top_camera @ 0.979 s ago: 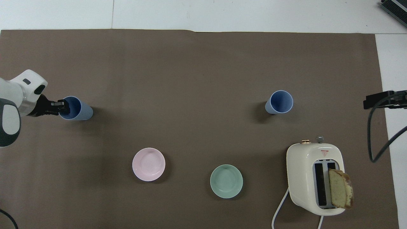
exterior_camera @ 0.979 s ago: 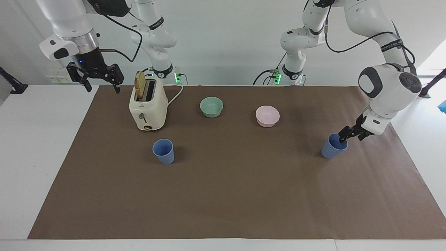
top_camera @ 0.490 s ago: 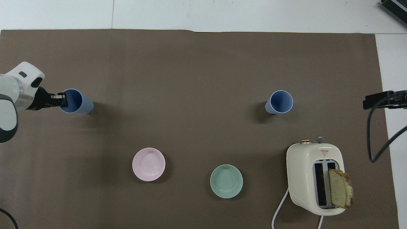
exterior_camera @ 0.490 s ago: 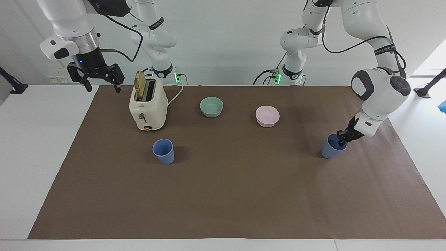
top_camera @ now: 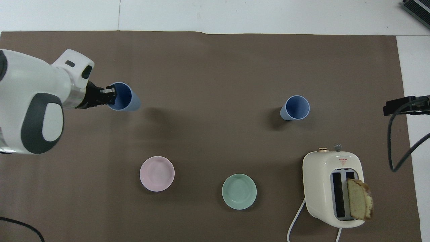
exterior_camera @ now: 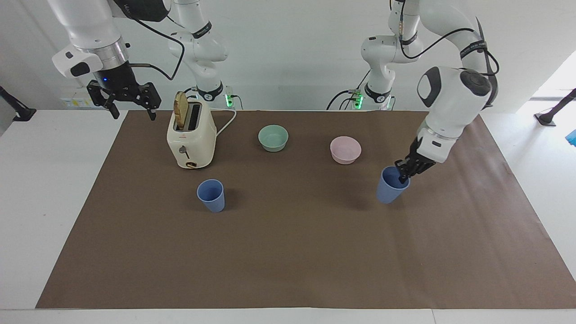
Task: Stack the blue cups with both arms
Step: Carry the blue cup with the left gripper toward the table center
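Observation:
The blue cup in my left gripper, now tilted and held well above the mat, will be put down on the mat (top_camera: 199, 124) beyond the gap between the pink and mint-green bowls.
One blue cup (exterior_camera: 210, 195) stands upright on the brown mat, farther from the robots than the toaster; it also shows in the overhead view (top_camera: 295, 107). My left gripper (exterior_camera: 403, 173) is shut on the rim of the second blue cup (exterior_camera: 389, 191), one finger inside it, and holds it slightly tilted well above the mat. In the overhead view this left gripper (top_camera: 110, 95) and the held cup (top_camera: 126, 98) are over the mat toward the left arm's end. My right gripper (exterior_camera: 130, 105) is open and empty, raised over the mat's edge beside the toaster, and waits; it also shows in the overhead view (top_camera: 404, 105).
A cream toaster (exterior_camera: 191, 135) with a bread slice (exterior_camera: 181, 110) in one slot stands toward the right arm's end. A mint-green bowl (exterior_camera: 273, 137) and a pink bowl (exterior_camera: 345, 149) sit nearer to the robots than the cups. The lower parts of my own two arms stand at the table's back.
My left gripper has lifted the blue cup off the mat and carried it toward the table's middle, toward the other cup. The right arm has stayed in place.

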Robot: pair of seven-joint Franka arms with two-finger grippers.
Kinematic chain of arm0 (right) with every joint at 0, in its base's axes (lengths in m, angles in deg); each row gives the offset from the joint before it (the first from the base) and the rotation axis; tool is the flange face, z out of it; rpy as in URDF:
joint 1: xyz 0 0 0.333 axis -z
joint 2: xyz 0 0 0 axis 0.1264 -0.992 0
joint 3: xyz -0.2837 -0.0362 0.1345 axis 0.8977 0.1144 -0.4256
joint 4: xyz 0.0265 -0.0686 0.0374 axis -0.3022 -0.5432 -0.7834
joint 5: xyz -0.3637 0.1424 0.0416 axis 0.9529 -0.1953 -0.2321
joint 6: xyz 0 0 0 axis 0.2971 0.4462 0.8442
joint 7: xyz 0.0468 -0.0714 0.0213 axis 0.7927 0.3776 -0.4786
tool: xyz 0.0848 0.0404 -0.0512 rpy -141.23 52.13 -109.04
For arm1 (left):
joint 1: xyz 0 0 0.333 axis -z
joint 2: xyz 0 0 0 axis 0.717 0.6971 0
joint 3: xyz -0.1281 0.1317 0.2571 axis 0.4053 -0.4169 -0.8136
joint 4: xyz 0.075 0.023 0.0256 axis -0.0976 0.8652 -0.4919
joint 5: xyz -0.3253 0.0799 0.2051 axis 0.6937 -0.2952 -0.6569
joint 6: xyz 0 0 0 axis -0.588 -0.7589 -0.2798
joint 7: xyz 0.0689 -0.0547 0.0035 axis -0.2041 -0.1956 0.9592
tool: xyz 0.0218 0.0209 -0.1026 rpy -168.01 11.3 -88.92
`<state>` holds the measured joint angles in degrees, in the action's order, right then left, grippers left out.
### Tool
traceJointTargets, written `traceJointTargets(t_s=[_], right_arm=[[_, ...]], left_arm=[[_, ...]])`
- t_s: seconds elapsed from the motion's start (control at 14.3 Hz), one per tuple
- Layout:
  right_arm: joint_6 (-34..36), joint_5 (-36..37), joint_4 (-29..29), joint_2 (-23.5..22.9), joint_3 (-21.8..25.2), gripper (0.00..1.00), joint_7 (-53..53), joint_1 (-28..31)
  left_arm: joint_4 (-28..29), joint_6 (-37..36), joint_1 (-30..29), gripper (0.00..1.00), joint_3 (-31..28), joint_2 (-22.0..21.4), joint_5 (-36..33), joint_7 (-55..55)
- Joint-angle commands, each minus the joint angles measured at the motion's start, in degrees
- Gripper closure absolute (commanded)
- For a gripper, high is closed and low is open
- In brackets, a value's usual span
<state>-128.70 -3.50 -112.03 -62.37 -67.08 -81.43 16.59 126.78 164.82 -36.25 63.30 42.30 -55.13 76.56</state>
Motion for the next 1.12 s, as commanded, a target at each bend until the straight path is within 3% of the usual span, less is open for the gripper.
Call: traceJointTargets(t_s=[0.0,0.28,0.49,1.05], right_arm=[[-0.8,-0.3,-1.7,1.4,-0.1,0.00,-1.0,0.2],[-0.8,-0.3,-1.7,1.4,-0.1,0.00,-1.1,0.2],[-0.8,-0.3,-1.7,1.4,-0.1,0.00,-1.1,0.2],[-1.0,-0.3,-1.9,1.4,-0.1,0.00,-1.0,0.2]], left_arm=[[0.2,-0.1,6.2,1.00,-1.2,-0.4,0.6,6.9],[0.5,7.5,14.2,1.00,-1.2,3.3,0.4,14.1],[0.5,11.1,16.2,1.00,-1.2,5.8,0.0,14.2],[1.5,11.4,18.6,1.00,-1.2,7.9,-0.1,13.8]])
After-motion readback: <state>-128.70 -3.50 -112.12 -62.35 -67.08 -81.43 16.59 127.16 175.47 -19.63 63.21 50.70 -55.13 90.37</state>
